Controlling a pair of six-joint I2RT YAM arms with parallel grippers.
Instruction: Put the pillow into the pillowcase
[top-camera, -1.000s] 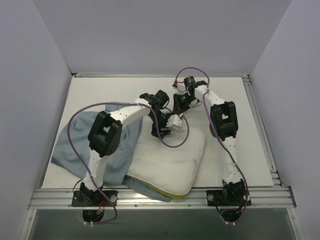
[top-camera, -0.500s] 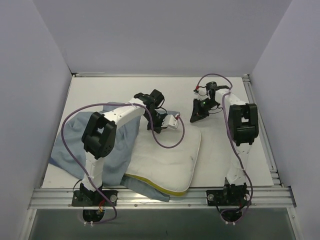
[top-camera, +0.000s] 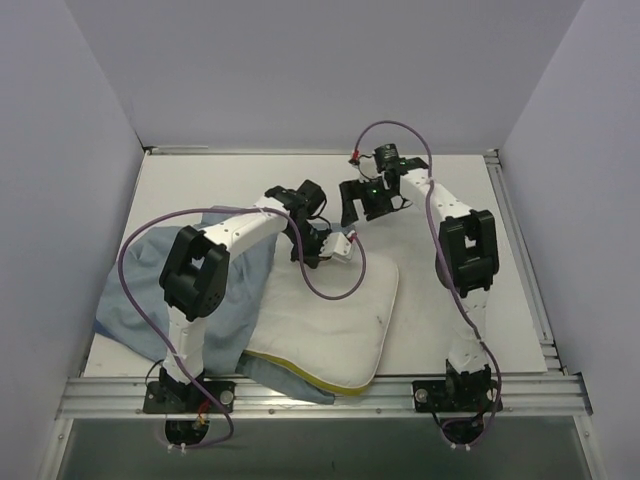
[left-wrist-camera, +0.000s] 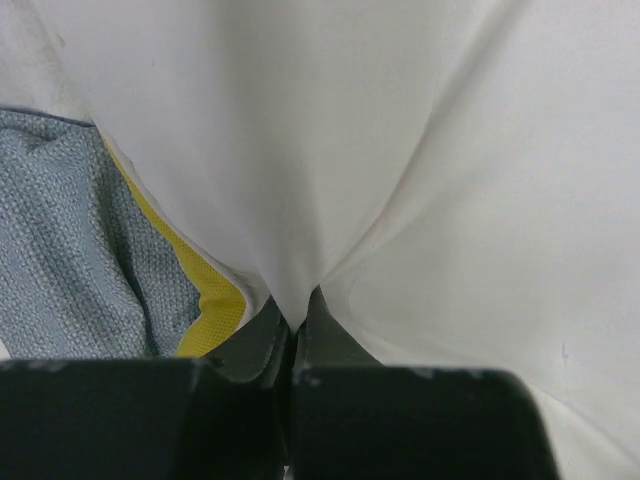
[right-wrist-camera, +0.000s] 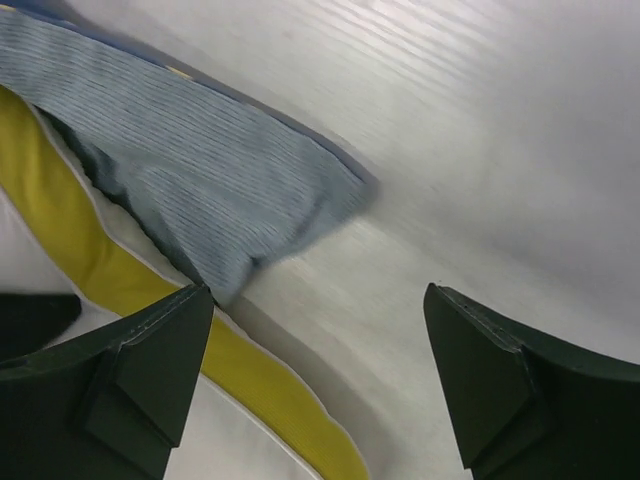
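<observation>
The robot's right gripper needs to next close on the grey-blue pillowcase's corner (top-camera: 345, 228) (right-wrist-camera: 335, 195) that pokes out past the white pillow's far edge, near the left gripper.
The white pillow (top-camera: 335, 315) lies in the middle of the table, its yellow band (top-camera: 300, 374) along the near edge. To its left spreads the pale grey-blue pillowcase (top-camera: 140, 290), with part of it under the pillow. My left gripper (top-camera: 318, 256) sits at the pillow's far left corner, shut on a pinch of its white fabric (left-wrist-camera: 297, 300); beside that pinch are the yellow band (left-wrist-camera: 215, 300) and the pillowcase (left-wrist-camera: 60, 250). My right gripper (top-camera: 351, 207) hovers open just beyond the pillow's far edge. In its wrist view its fingers (right-wrist-camera: 150, 370) stand wide apart over a pillowcase corner (right-wrist-camera: 220, 190), the yellow band (right-wrist-camera: 250, 390) and bare table (right-wrist-camera: 480, 150).
Pale walls close in the white table (top-camera: 450, 200) on three sides. A metal rail (top-camera: 320, 392) runs along the near edge and another rail (top-camera: 520, 250) along the right edge. Purple cables (top-camera: 335, 290) loop from both arms, one lying over the pillow.
My right gripper has opened and risen near the pillow's far edge. The left gripper has closed on the pillow, and pillow and pillowcase have shifted slightly left.
</observation>
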